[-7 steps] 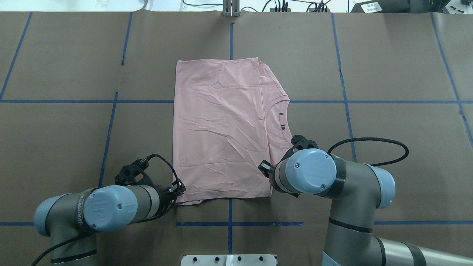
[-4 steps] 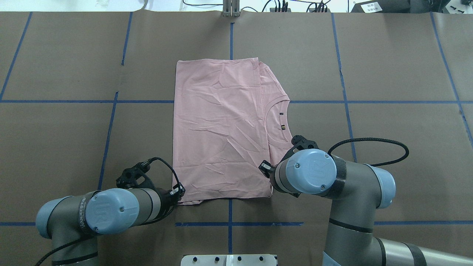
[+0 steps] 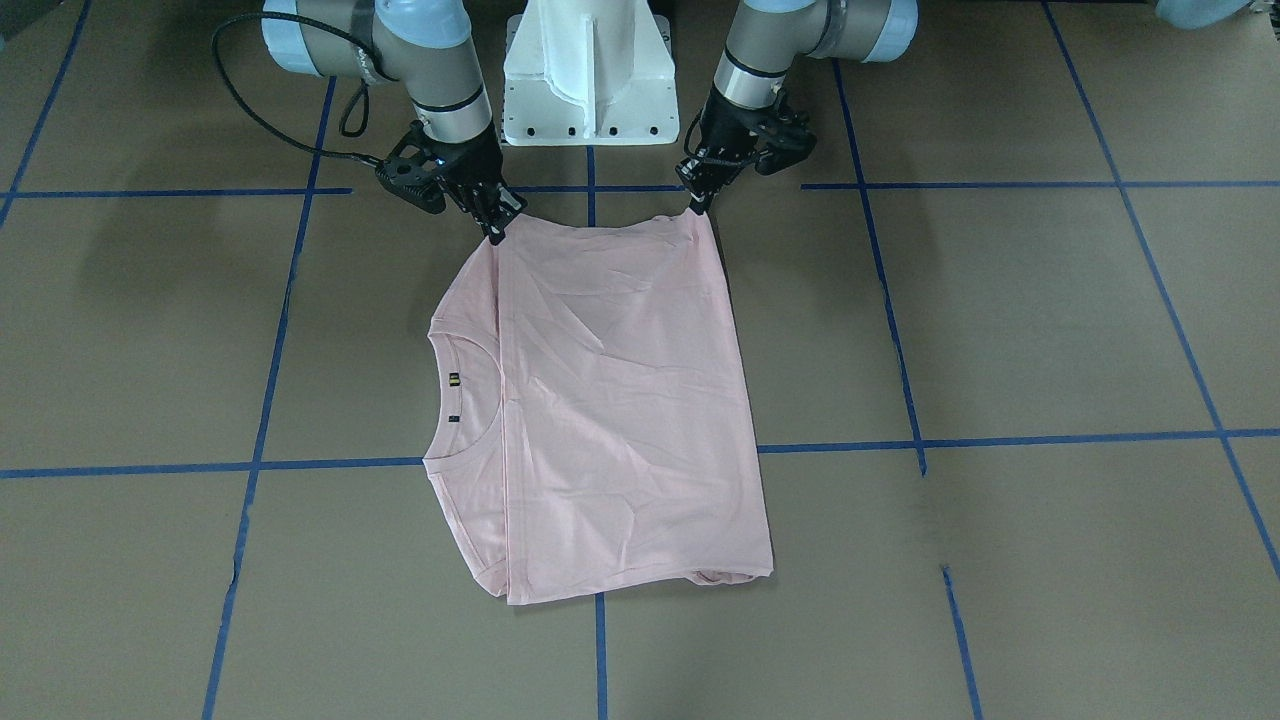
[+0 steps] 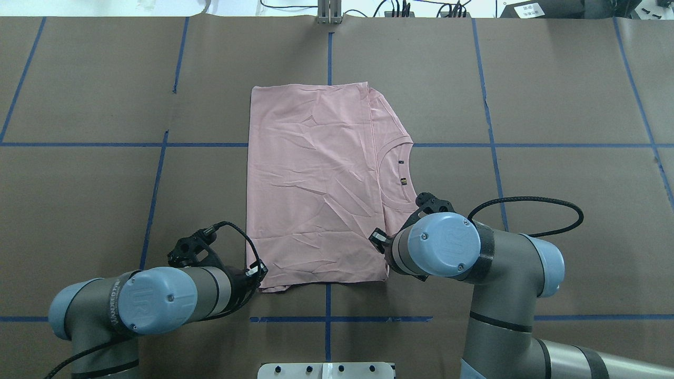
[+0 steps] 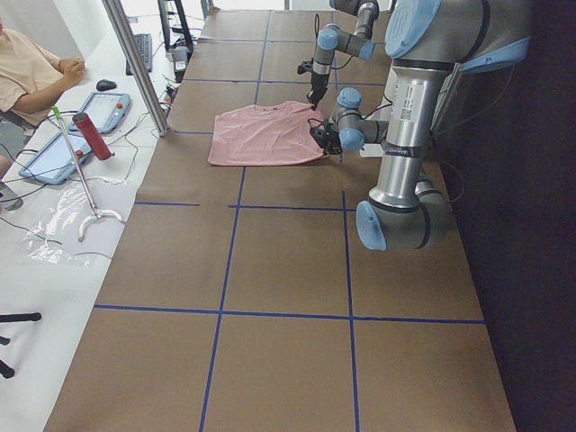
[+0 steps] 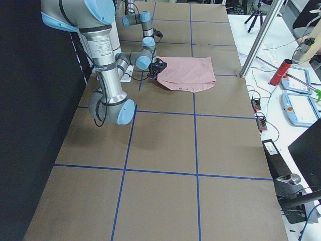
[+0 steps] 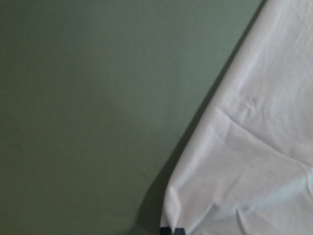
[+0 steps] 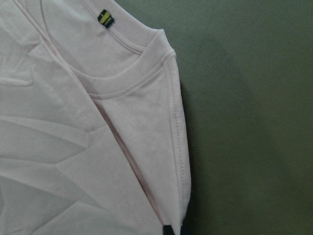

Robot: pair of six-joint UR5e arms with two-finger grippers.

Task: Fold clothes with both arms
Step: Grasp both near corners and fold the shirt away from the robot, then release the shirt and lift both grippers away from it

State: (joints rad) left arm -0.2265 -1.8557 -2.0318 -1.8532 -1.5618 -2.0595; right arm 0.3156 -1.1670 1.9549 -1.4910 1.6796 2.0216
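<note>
Next, my left gripper lets go of the T-shirt's corner just past the blue tape line (image 3: 725, 475) that runs crosswise under the shirt.
The pale pink T-shirt (image 4: 316, 184) lies folded and flat on the brown table, its print hidden. Its ribbed collar (image 3: 470, 400) and small tag (image 8: 104, 18) point toward the robot's right. My left gripper (image 3: 697, 207) is shut on the shirt's near-left corner, which shows in the left wrist view (image 7: 234, 161). My right gripper (image 3: 496, 234) is shut on the near-right corner by the shoulder seam (image 8: 176, 147). In the overhead view the left gripper (image 4: 259, 273) shows at the corner, and the right wrist covers the right gripper's fingertips.
The white pedestal base (image 3: 590, 80) stands just behind both grippers. Blue tape lines (image 4: 326, 318) cross the brown table cover. A metal post (image 4: 329, 13) stands at the far edge. An operator (image 5: 31, 72) and a red bottle (image 5: 93, 135) are at a side desk.
My left arm drew back slightly, then shifted a little right again at the shirt's corner. The right arm and the shirt have hardly moved.
</note>
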